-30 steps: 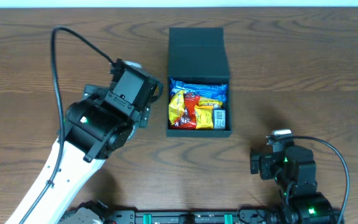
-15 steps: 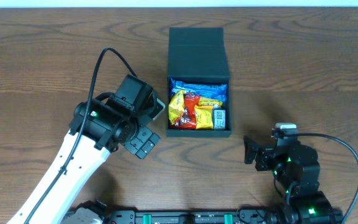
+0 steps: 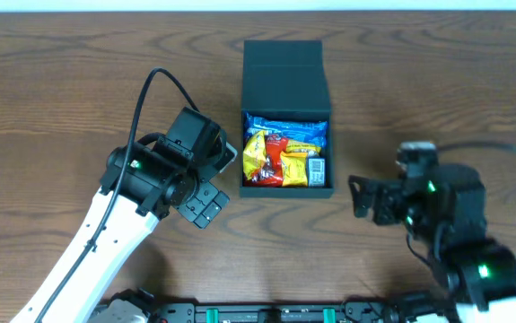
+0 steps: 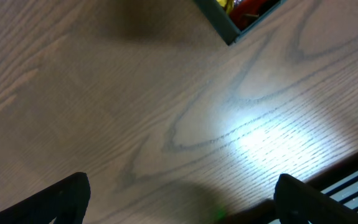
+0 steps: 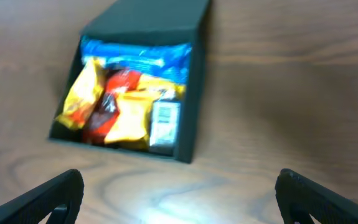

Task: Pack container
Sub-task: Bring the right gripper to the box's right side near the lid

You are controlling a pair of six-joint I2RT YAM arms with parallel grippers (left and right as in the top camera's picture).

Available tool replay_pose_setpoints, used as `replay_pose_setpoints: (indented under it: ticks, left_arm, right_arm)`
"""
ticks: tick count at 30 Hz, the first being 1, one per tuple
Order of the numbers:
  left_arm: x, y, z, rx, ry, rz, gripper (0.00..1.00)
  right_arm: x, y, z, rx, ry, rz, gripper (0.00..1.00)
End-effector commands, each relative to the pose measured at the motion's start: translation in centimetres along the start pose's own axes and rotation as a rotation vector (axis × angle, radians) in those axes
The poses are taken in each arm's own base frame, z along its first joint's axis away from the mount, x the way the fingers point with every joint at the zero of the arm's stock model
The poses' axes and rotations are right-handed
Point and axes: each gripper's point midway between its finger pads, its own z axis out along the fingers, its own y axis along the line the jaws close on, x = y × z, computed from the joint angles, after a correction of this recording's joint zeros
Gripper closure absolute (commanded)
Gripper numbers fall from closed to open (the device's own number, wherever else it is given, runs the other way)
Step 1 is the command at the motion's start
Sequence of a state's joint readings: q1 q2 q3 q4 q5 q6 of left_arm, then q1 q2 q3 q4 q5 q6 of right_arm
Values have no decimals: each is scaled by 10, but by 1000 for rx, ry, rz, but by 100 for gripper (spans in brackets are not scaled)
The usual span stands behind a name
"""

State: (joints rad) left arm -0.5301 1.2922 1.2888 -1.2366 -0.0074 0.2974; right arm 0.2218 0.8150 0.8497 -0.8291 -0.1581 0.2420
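The yellow packet [image 3: 287, 154] [image 5: 126, 95] is between the red packet and the white-labelled packet. My right gripper won't grasp it next, but will shut empty and move over the packets towards the lid.
The dark teal-green container [image 3: 286, 191] stands open at the table's middle, its lid [image 3: 284, 76] folded back on the far side. Several snack packets [image 3: 284, 154], blue, yellow and red, fill it. My left gripper [image 3: 205, 205] is open and empty, just left of the container's front left corner [image 4: 231, 32], over bare wood. My right gripper [image 3: 358, 198] is open and empty, to the right of the front right corner, pointing at the container. In the right wrist view the container [image 5: 191, 112] and its packets [image 5: 122, 106] lie ahead of the open gripper [image 5: 182, 202].
The wooden table [image 3: 437, 99] stretches round the container on all sides. A black cable [image 3: 141, 99] loops from the left arm over the left half. The table's front edge and a rail [image 3: 266, 314] run along the bottom.
My left gripper came down and moved right and toward the front, then held still. My right arm rose and moved away from the front edge toward the container.
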Motion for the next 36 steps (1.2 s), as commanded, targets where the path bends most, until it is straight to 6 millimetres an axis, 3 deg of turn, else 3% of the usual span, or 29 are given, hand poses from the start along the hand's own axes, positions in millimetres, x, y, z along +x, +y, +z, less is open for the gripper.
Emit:
replay_pose_setpoints:
  ticks: [1, 3, 10, 15, 16, 17, 19, 24, 36]
  left_arm:
    - [2, 3, -1, -11, 5, 15, 5]
    - [2, 3, -1, -11, 5, 14, 5]
    - [2, 3, -1, -11, 5, 15, 5]
    - [2, 3, -1, -11, 5, 15, 5]
    - [2, 3, -1, -11, 5, 15, 5]
    - [2, 3, -1, -11, 5, 15, 5]
    - [2, 3, -1, -11, 5, 15, 5]
    - [2, 3, -1, -11, 5, 15, 5]
    - [2, 3, -1, -11, 5, 15, 5]
  right_arm:
    - [-7, 35, 10, -94, 70, -141, 1]
    - [-6, 62, 21, -143, 128, -231, 1]
    - [13, 111, 58, -237, 233, -346, 1]
    - [0, 111, 93, -263, 222, -317, 10]
    - [-1, 107, 101, -254, 229, -304, 20]
    - [-1, 100, 113, -236, 243, -277, 57]
    - [1, 91, 131, -205, 271, -190, 98]
    - [-2, 79, 164, -180, 272, -132, 99]
    - [10, 69, 203, -156, 299, -122, 99]
